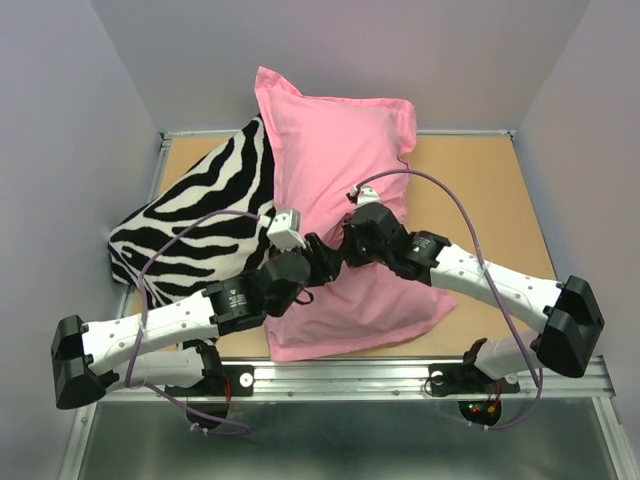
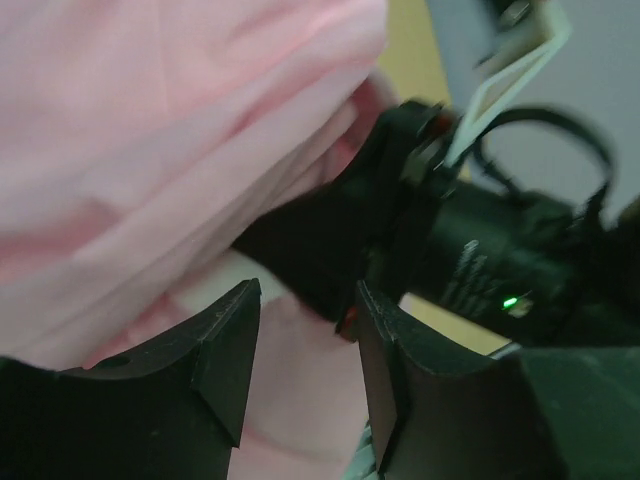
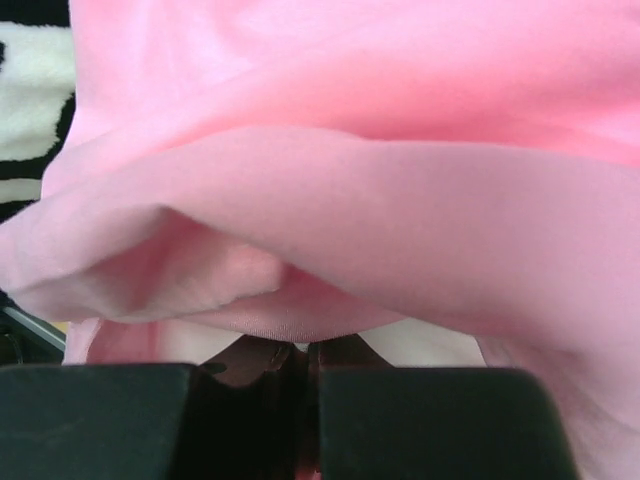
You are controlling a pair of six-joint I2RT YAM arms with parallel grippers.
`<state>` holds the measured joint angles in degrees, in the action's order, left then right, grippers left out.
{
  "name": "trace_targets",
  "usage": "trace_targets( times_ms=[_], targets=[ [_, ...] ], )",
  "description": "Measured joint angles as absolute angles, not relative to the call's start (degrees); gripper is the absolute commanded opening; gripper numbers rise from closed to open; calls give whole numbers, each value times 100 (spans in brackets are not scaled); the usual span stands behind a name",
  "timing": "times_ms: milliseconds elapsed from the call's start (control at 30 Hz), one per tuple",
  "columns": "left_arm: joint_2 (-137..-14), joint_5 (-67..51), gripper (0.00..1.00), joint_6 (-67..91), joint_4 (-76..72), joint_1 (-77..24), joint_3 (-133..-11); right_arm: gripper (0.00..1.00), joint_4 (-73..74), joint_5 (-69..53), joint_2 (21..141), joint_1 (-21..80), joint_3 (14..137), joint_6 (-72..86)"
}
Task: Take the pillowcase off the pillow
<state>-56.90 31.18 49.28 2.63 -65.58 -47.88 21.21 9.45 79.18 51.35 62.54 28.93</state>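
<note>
I will let go of the white pillow with my right gripper over the pillow's near half (image 1: 404, 254), close to the edge of the pillowcase's opening.
The pink pillowcase (image 1: 330, 140) covers the pillow, which lies lengthwise across the middle of the table. Both grippers meet on its near half. My right gripper (image 1: 338, 252) (image 3: 308, 348) is shut on a raised fold of the pillowcase (image 3: 330, 230). Below that fold a strip of white shows, seemingly the pillow (image 3: 441, 341). My left gripper (image 1: 318, 258) (image 2: 305, 345) is open, its fingers (image 2: 225, 350) apart over pink fabric (image 2: 150, 150), with nothing pinched between them. The right gripper's black body (image 2: 340, 240) sits just beyond its fingertips.
A black-and-white zebra-striped pillow (image 1: 200, 215) lies to the left, partly under the pink one. The wooden table (image 1: 480, 190) has grey walls at the back and sides. A metal rail (image 1: 400, 375) runs along the near edge. Purple cables loop over both arms.
</note>
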Motion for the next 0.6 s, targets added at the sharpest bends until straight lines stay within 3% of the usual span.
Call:
trace_targets(
  times_ms=[133,167,333,600],
  targets=[
    [-5774,3726,56,6001,873,-7255,-4565,1,2060,1039,7907,5264,6254,2961],
    [-5837,3865,63,6281,985,-7400,-4567,1,2036,1066,7907,5301,6254,2978],
    [-6066,4287,68,7295,1411,-7489,-4578,1,1997,1170,7907,5393,6254,3011],
    [-6016,4556,68,8433,1813,-7491,-4576,1,1981,1415,7907,5555,6254,3035]
  ],
)
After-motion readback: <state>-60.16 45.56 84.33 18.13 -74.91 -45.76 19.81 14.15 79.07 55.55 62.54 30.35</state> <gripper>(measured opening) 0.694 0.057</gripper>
